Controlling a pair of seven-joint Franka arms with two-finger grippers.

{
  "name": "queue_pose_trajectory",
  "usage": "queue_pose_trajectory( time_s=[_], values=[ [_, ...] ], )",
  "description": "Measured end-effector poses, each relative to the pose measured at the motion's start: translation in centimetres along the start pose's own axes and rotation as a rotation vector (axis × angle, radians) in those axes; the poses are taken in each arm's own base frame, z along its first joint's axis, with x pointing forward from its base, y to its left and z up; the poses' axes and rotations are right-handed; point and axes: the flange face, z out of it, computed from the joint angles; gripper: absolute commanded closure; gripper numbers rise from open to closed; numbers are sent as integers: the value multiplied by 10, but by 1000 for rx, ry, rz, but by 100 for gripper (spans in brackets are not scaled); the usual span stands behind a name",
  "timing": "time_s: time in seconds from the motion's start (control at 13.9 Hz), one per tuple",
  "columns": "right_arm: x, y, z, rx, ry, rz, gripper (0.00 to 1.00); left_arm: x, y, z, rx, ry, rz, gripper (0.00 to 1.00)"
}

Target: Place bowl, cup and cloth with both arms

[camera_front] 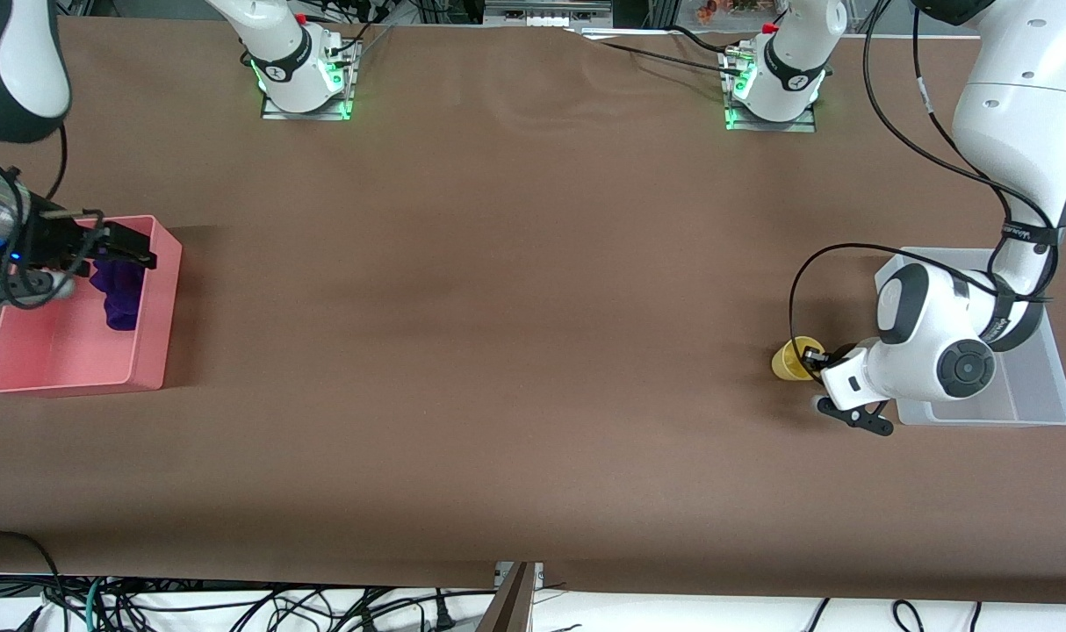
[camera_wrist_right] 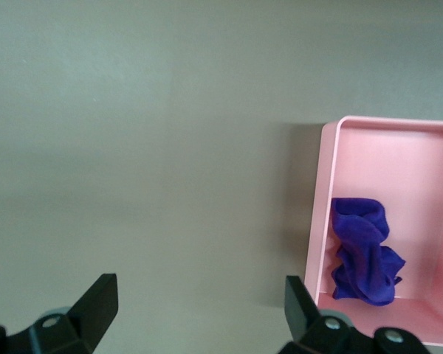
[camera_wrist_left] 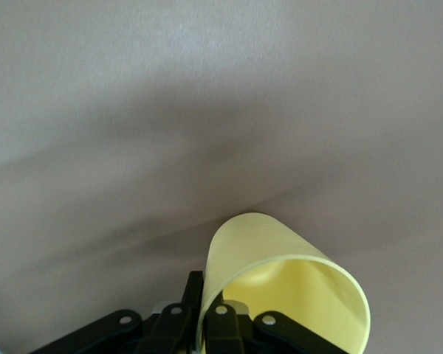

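Next, my left gripper sets the yellow cup down in the clear bin (camera_front: 943,321), close to the side of it that faces the pink bin.
The yellow cup (camera_front: 789,360) is tilted low at the table beside the clear bin (camera_front: 1044,391). My left gripper (camera_front: 816,358) is shut on its wall. In the left wrist view the cup (camera_wrist_left: 280,269) has one finger (camera_wrist_left: 194,289) outside the wall and the other inside, with the left gripper (camera_wrist_left: 207,295) pinching the rim. The purple cloth (camera_front: 120,294) lies bunched in the pink bin (camera_front: 160,307). My right gripper (camera_front: 129,239) hangs open above that bin's farther rim, holding nothing. In the right wrist view, the right gripper (camera_wrist_right: 199,291) frames bare table beside the cloth (camera_wrist_right: 365,251). The bowl is out of view.
The pink bin (camera_wrist_right: 325,206) stands at the right arm's end of the table. The clear bin stands at the left arm's end, mostly covered by the left arm. Brown tabletop stretches between them. The arm bases (camera_front: 305,79) stand along the edge farthest from the camera.
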Motion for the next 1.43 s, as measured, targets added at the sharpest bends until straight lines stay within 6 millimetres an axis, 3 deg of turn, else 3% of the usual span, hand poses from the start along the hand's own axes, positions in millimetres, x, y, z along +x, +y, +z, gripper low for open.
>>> queue_pose_trajectory(
  time_s=[0.22, 0.36, 0.5, 0.65, 0.86, 1.0, 1.22, 1.43],
  values=[
    [-3, -19, -33, -1, -2, -35, 0, -16, -1, -39, 18, -38, 10, 100],
    [-1, -28, -44, -11, 10, -52, 0, -33, -4, -71, 34, -59, 52, 100],
    [-1, -21, -52, -16, 26, -41, 0, -53, -21, -97, 42, -68, 95, 100],
    [-5, -6, -59, -22, 36, -15, 0, -75, -54, -108, 31, -79, 130, 100],
    [-7, 0, -64, -36, 45, -8, 0, -113, -123, -100, 25, -98, 168, 100],
    [-7, -1, -66, -38, 48, 3, 0, -130, -156, -93, 38, -93, 194, 100],
    [-6, -11, -67, -34, 45, 77, 0, -134, -178, -81, 88, -81, 229, 100],
    [-8, -21, -67, -31, 28, 85, 0, -133, -195, -53, 99, -83, 280, 100]
  ],
)
